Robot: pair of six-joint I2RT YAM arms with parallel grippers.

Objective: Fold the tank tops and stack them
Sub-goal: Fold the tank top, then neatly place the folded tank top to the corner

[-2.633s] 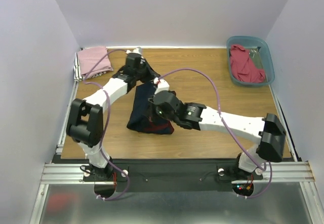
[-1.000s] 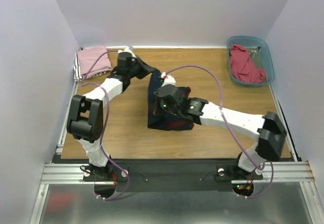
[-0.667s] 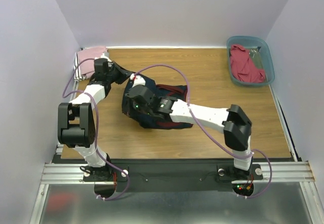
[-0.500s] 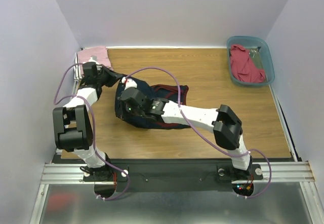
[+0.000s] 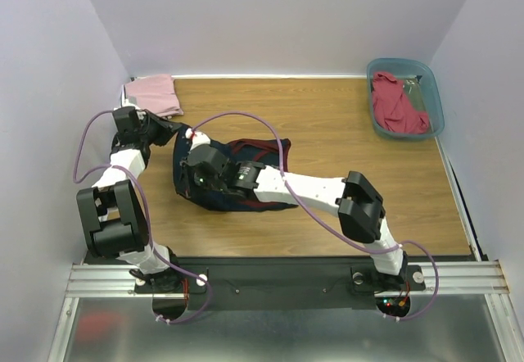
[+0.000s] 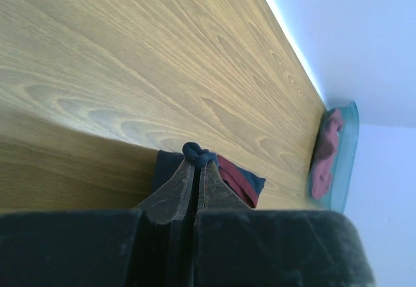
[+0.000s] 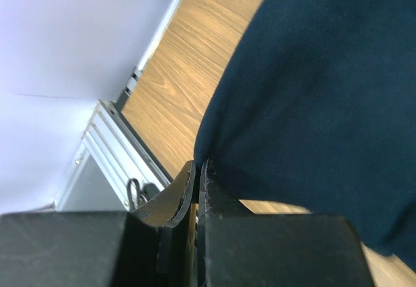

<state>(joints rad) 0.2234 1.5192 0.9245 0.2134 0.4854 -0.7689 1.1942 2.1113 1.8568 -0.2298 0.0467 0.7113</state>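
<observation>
Next, my right gripper releases the jersey's held edge over its opposite near corner (image 5: 300, 205), just past the maroon trim.
The navy jersey (image 5: 246, 201) with maroon trim lies bunched left of the table's middle, partly under my right arm. My left gripper (image 5: 173, 130) is shut on a bunched navy corner of it (image 6: 195, 152), the maroon trim (image 6: 237, 183) showing just behind the fingers. My right gripper (image 5: 188, 186) is shut on the jersey's near-left edge, with navy cloth (image 7: 312, 92) filling the right wrist view above its fingertips (image 7: 198, 167). A folded pink tank top (image 5: 152, 94) lies at the far left corner. A red tank top (image 5: 397, 104) sits crumpled in the bin.
The teal plastic bin (image 5: 434, 92) stands at the far right corner and also shows in the left wrist view as a teal bin (image 6: 343, 163). The metal rail (image 7: 110, 150) runs along the table's near edge. Purple cables loop over both arms.
Both grippers have carried the navy jersey leftward from the table's middle toward the left edge. The left arm has folded back close to the left side.
</observation>
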